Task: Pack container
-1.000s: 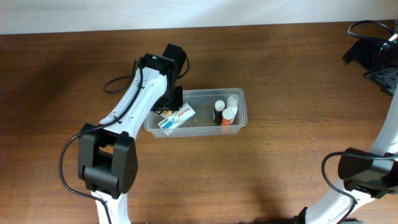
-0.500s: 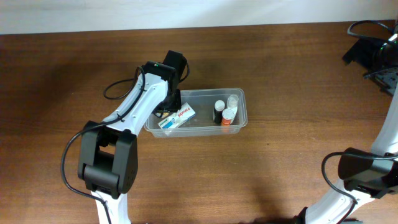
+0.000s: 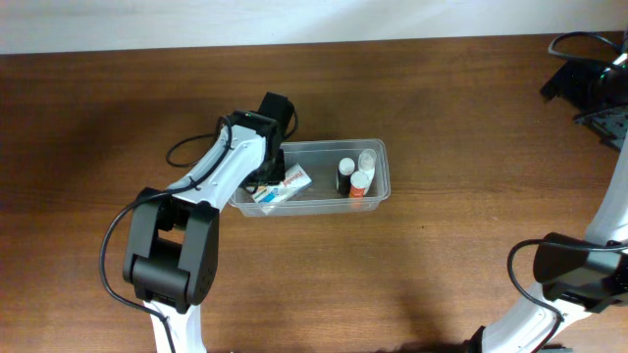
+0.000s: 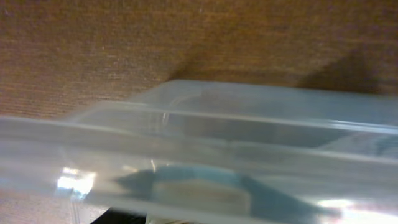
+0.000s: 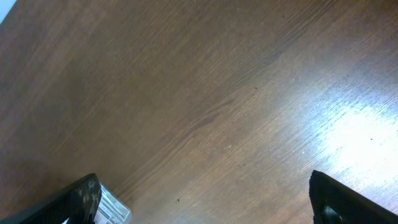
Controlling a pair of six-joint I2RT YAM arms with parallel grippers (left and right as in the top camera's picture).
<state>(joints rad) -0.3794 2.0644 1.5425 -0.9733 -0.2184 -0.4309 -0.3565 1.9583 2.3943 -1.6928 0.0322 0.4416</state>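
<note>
Next, my left gripper will set the small item it holds down in the left part (image 3: pixel 293 200) of the container, beside the white and blue box.
The container (image 3: pixel 378 194) is a clear plastic bin at mid-table. In it lie a white and blue box (image 3: pixel 285 185) at the left end and three small bottles (image 3: pixel 355 175) standing at the right end. My left gripper (image 3: pixel 269 173) is low over the bin's left end, right by the white and blue box; its jaws are hidden under the wrist. The left wrist view is blurred and pressed against the container's wall (image 4: pixel 205 118), with the white and blue box showing through it. My right gripper (image 5: pixel 205 208) is open and empty over bare wood, far off at the table's right edge (image 3: pixel 587 86).
The left arm's own black cable (image 3: pixel 186 147) loops in the air beside it. The brown wooden table (image 3: pixel 442 275) surrounds the bin. A pale wall runs along the far edge.
My left wrist has shifted a little to the right and down over the bin's left end. The white and blue box and bottles have hardly moved. The right arm is still.
</note>
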